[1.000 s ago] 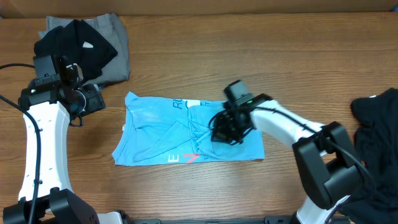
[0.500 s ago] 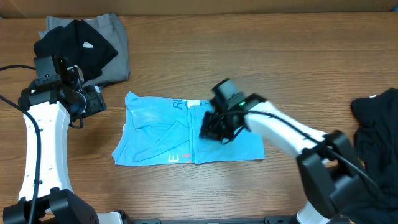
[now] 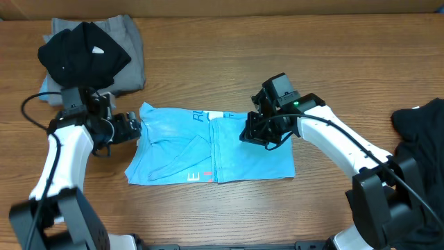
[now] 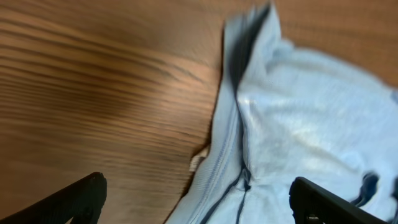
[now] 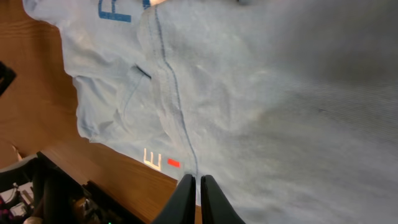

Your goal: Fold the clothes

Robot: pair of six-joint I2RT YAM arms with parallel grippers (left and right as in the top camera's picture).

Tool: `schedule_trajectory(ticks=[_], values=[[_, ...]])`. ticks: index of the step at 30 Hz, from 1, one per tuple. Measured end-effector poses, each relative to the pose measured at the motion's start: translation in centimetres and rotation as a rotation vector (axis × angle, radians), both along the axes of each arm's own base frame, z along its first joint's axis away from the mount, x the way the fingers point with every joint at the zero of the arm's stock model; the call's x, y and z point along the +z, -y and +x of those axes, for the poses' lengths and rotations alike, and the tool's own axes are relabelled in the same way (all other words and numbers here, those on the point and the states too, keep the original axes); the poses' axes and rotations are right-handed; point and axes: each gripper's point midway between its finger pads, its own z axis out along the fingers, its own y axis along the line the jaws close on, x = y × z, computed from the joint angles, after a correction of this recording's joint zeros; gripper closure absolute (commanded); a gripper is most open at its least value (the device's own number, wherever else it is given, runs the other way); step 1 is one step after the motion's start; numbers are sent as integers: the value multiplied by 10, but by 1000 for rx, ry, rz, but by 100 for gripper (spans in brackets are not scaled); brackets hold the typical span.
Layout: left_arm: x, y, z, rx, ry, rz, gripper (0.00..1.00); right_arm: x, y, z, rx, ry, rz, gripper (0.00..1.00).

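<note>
My left gripper is to close on the middle of the T-shirt's collar end [image 3: 137, 147] [image 4: 202, 198], along the side farthest from my right gripper.
The clothes in hand are a sky-blue T-shirt [image 3: 208, 149] lying folded into a rough rectangle mid-table, white and red letters along its front edge. My left gripper [image 3: 133, 129] sits at the shirt's left edge, open. In the left wrist view the T-shirt [image 4: 298, 118] has its collar end running between the two wide-apart fingers [image 4: 81, 200] of that gripper [image 4: 199, 208]. My right gripper [image 3: 254, 133] hangs over the shirt's right half. In the right wrist view its gripper [image 5: 196, 185] is shut above the T-shirt [image 5: 267, 93], with no cloth visible between the fingertips.
A black garment [image 3: 83, 55] lies on a grey one [image 3: 133, 62] at the back left corner. Another black garment [image 3: 420, 135] is heaped at the right edge. The table [image 3: 208, 55] is bare wood behind the shirt.
The left arm swung in to the shirt's left edge and its jaws spread wider. The right gripper pushed left across the bunched cloth, then drew back right; that half now lies flat.
</note>
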Motion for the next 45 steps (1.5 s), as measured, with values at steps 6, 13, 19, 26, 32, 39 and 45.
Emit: schedule_trajectory(ticks=[6, 13, 19, 26, 32, 39, 45], values=[[-50, 16, -3, -85, -110, -107, 11, 6, 7, 2, 4, 22, -2, 92], [-51, 24, 6, -154, -68, -169, 19, 8, 9, -1, 12, 21, -5, 92], [-51, 45, 1, -211, -94, -197, 22, 8, 9, -1, 13, 21, -6, 92], [-54, 73, -6, -300, -132, -176, 25, 8, 9, -1, 12, 21, -6, 92], [-58, 73, -6, -313, -120, -125, 37, 7, 10, 0, 10, 24, -15, 92], [-58, 76, -2, -319, -96, -140, 41, 7, 15, 4, -7, 26, -16, 92], [-57, 93, -3, -348, -83, -212, 63, 7, 32, 15, -61, 25, -18, 92]])
